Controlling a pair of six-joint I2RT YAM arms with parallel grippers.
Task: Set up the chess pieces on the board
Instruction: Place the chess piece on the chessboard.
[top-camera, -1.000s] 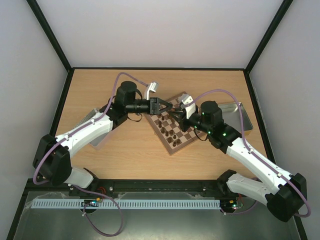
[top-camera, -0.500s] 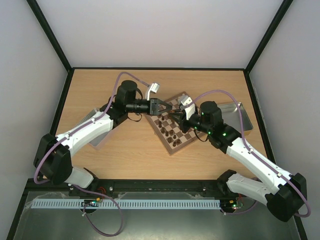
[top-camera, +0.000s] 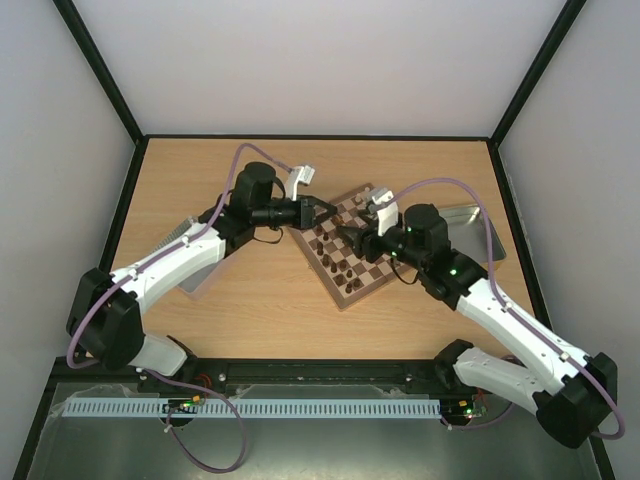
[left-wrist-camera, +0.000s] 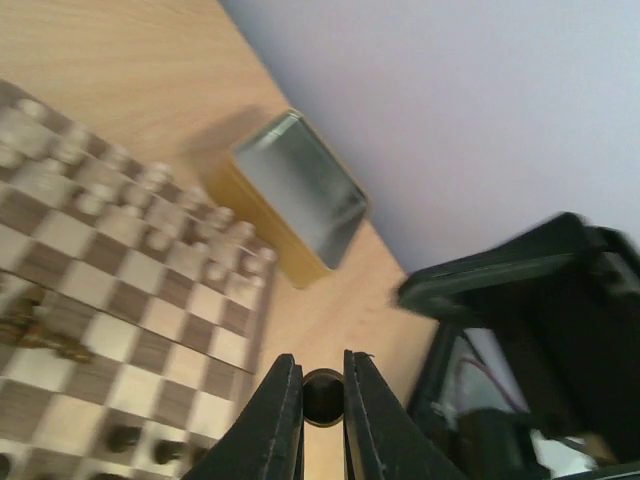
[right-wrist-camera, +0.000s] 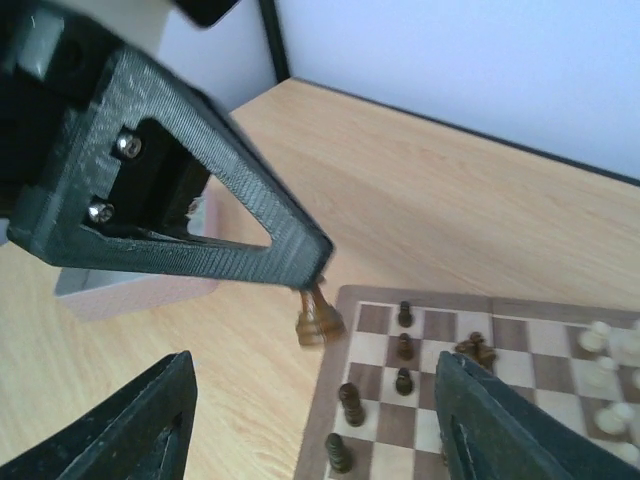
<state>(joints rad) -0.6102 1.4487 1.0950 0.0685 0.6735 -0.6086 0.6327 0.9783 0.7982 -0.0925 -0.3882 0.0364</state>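
Note:
I should use my left gripper to set the dark brown piece down on a free square (top-camera: 337, 257) among the dark chess pieces.
The board (top-camera: 345, 301) lies tilted at mid-table, with dark chess pieces (right-wrist-camera: 403, 349) on its near-left squares and cream ones (left-wrist-camera: 150, 188) along its far side. My left gripper (top-camera: 322, 212) hangs over the board's left corner, shut on a dark brown piece (left-wrist-camera: 322, 397) whose round head shows between the jaws. In the right wrist view that piece (right-wrist-camera: 317, 318) dangles from the left gripper's fingertip (right-wrist-camera: 300, 255), just off the board (right-wrist-camera: 330, 410) edge. My right gripper (top-camera: 352, 236) faces it from the right. It stands wide open and empty (right-wrist-camera: 315, 440).
A gold-rimmed tin (left-wrist-camera: 295, 195) stands past the board's far corner, seen at the right in the top view (top-camera: 470, 228). A grey tin (top-camera: 185, 245) lies partly under the left arm. Bare wood (top-camera: 250, 300) surrounds the board.
My left gripper's jaws have closed on the dark piece. My right gripper's jaws have sprung wide open, and it has backed slightly to the right.

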